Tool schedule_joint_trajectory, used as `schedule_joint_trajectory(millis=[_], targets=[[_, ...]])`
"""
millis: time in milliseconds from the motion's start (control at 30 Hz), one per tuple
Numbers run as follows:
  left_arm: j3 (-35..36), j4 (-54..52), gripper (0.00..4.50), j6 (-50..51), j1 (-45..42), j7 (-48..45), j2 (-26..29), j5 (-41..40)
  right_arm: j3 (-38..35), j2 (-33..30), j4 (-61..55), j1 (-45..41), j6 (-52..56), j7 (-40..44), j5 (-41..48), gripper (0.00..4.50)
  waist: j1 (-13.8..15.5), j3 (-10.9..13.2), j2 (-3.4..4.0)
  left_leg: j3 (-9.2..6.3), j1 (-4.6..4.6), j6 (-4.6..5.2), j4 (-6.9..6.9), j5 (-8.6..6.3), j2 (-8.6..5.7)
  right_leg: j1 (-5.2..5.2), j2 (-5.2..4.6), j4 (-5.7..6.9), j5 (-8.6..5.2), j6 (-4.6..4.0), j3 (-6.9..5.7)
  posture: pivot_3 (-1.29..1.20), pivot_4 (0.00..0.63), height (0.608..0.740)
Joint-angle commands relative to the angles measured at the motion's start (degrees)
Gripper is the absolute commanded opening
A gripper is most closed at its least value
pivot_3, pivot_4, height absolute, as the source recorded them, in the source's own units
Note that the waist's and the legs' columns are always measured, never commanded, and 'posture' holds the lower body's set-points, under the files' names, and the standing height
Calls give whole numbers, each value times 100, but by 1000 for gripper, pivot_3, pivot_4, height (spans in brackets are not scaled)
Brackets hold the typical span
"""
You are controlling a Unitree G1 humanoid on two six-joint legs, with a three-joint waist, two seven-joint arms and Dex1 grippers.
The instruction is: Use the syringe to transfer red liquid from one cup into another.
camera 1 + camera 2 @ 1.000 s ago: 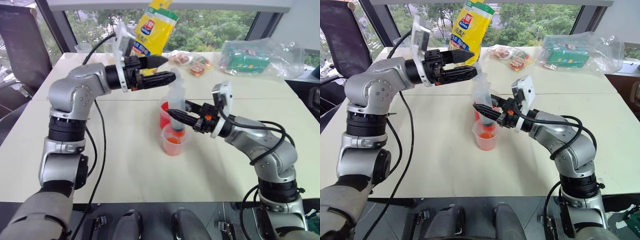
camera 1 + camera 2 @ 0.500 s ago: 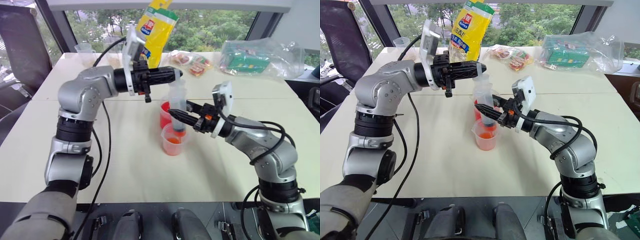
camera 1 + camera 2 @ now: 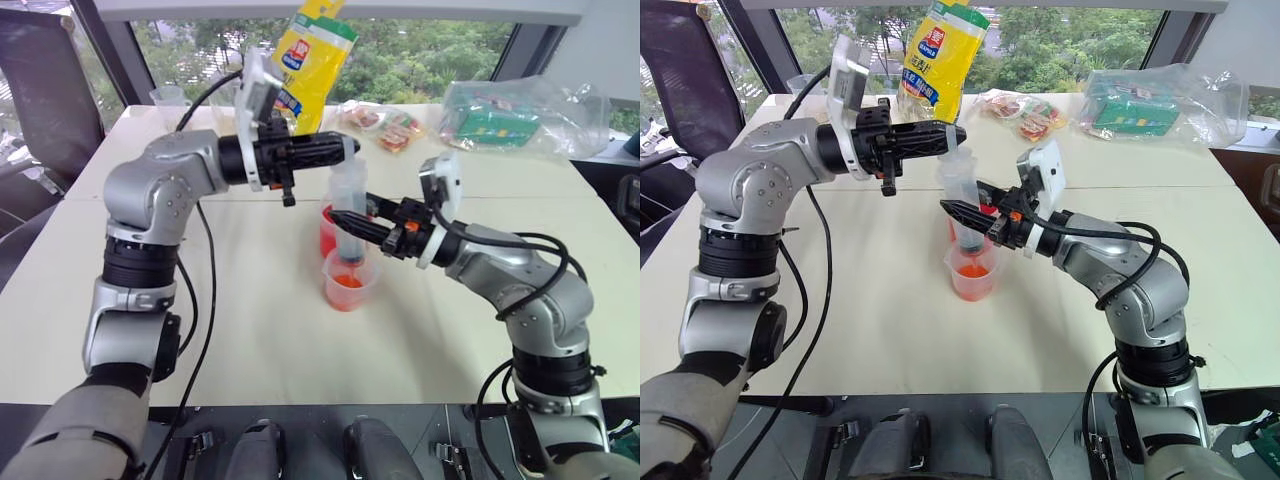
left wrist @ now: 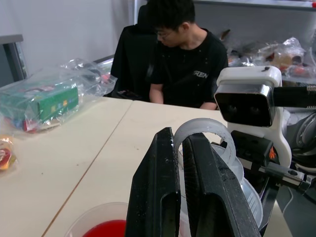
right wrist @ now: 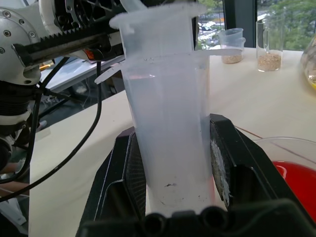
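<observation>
Next, my right gripper releases the clear syringe on the table (image 3: pixel 427 255) next to both cups, on the side of the green box.
The clear syringe (image 3: pixel 347 198) stands upright, its tip just over the smaller pinkish cup (image 3: pixel 347 283), which has orange-red liquid at its bottom. My right gripper (image 3: pixel 352 222) is shut on the syringe's barrel (image 5: pixel 168 138), one finger (image 5: pixel 127 177) on each side. Coming in level from the left, my left gripper (image 3: pixel 345 150) is shut on the ring of the plunger (image 4: pixel 203 127) at the syringe's top. The larger cup (image 3: pixel 328 230) with bright red liquid (image 4: pixel 106 230) stands right behind, half hidden. The barrel looks pale and clear.
At the table's far side are a yellow bag (image 3: pixel 310 45), snack packets (image 3: pixel 385 125) and a plastic bag holding a green box (image 3: pixel 515 115). Small clear cups (image 3: pixel 165 97) stand at the far left corner. A person (image 4: pixel 182 64) sits past the table's right end.
My left gripper was open beside the syringe's top and has shut on the plunger's ring. The right gripper has kept the syringe over the smaller cup.
</observation>
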Motion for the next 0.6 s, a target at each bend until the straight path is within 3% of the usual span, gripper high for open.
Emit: schedule_joint_trajectory(millis=[33,400,500,600], targets=[[-477,-321,81,154,150,-173,-140,-19,-289,124,-192,-496,-221,-64,254,1407,-1,0,0,0,0,0,0,0,0,0,0,0,0,0,0,0,150,740],[-441,-449,81,294,200,-189,-53,-58,-254,146,-134,-514,-221,-101,287,1407,-2,0,0,-1,0,0,0,0,0,1,0,-1,0,0,0,0,150,740],[-231,-347,973,340,78,-92,11,-96,-159,162,-129,-382,-236,-65,234,1407,1,0,0,0,0,0,0,0,0,1,0,-1,0,0,0,0,150,740],[-68,-344,2294,373,17,-71,159,-118,-113,172,-100,-304,-252,-26,199,1407,-14,0,0,0,0,0,0,0,0,0,1,-1,0,0,0,0,150,740]])
